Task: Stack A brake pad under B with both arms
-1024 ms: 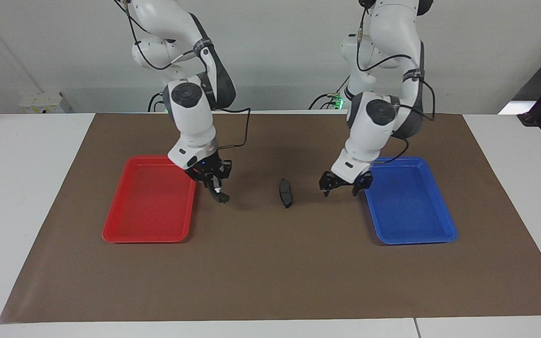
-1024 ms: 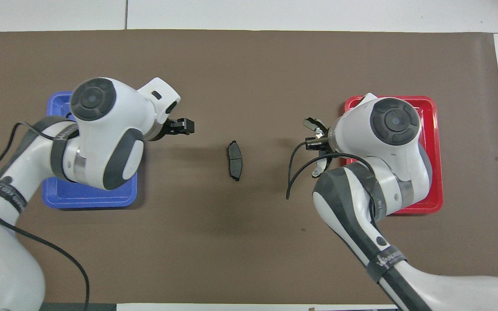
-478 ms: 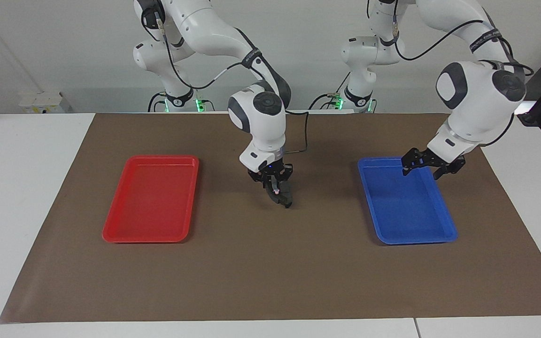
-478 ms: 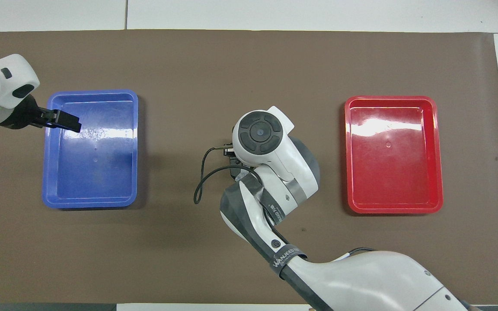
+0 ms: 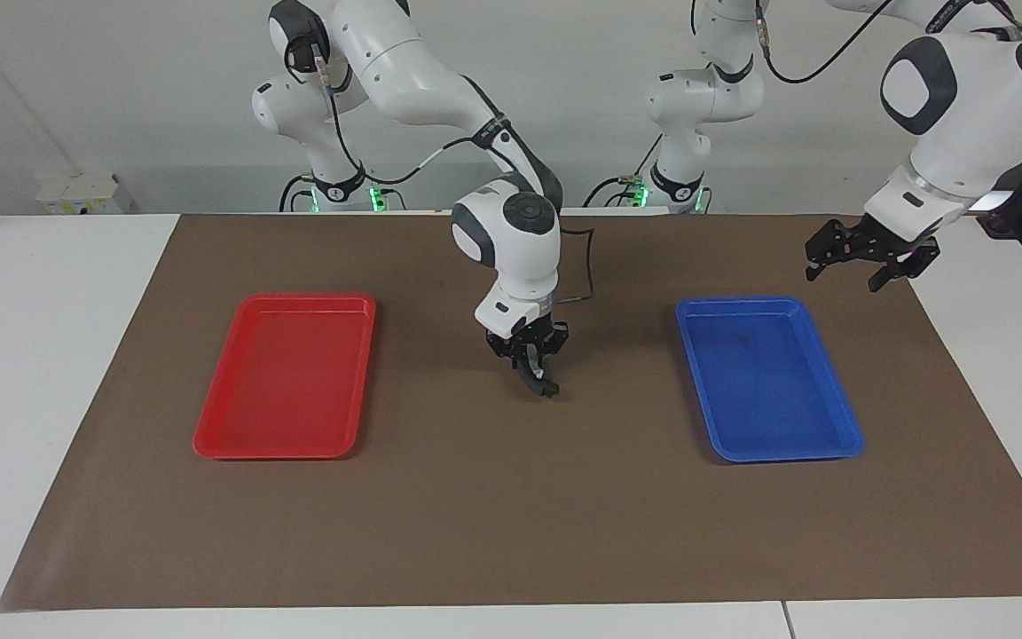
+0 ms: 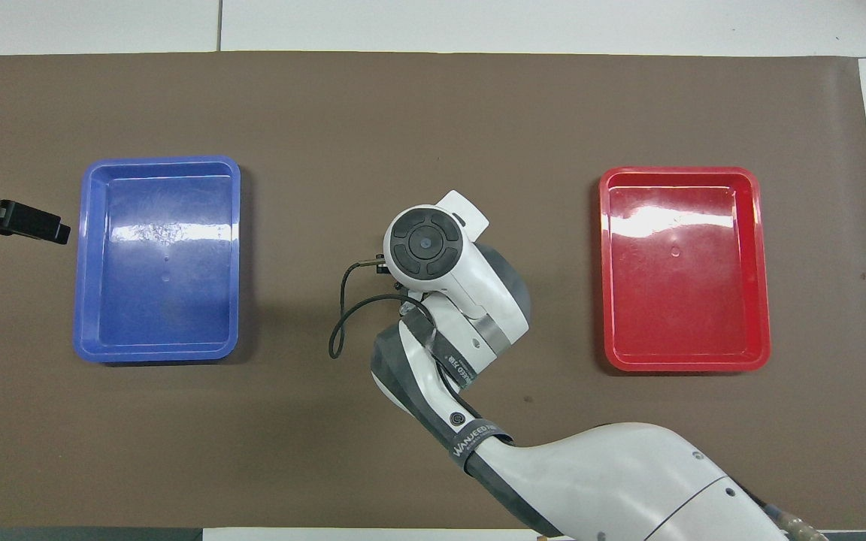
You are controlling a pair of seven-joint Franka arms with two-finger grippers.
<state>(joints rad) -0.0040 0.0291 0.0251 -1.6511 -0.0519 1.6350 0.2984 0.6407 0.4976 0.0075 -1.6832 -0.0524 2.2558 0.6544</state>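
B will be let go by my right gripper on top of the A brake pad (image 6: pixel 410 282), in the middle of the mat between the blue and red trays.
My right gripper (image 5: pixel 532 366) is down at the middle of the brown mat (image 5: pixel 511 515), between the two trays. It is shut on B (image 5: pixel 543 385), the dark curved pad, whose lower end shows just under the fingers, at the mat. The A brake pad is hidden under B and the gripper. In the overhead view the right wrist (image 6: pixel 425 248) covers both pads. My left gripper (image 5: pixel 844 273) is open and empty, raised over the mat beside the blue tray, toward the left arm's end. It also shows in the overhead view (image 6: pixel 57 229).
A red tray (image 5: pixel 307 299) lies toward the right arm's end, also seen from overhead (image 6: pixel 677 171). A blue tray (image 5: pixel 742 302) lies toward the left arm's end, also seen from overhead (image 6: pixel 158 160). Both trays hold nothing. A black cable (image 6: pixel 339 330) loops off the right wrist.
My right gripper carried B from beside the red tray to the mat's middle and lowered it where A lay. My left gripper rose and drew back past the blue tray.
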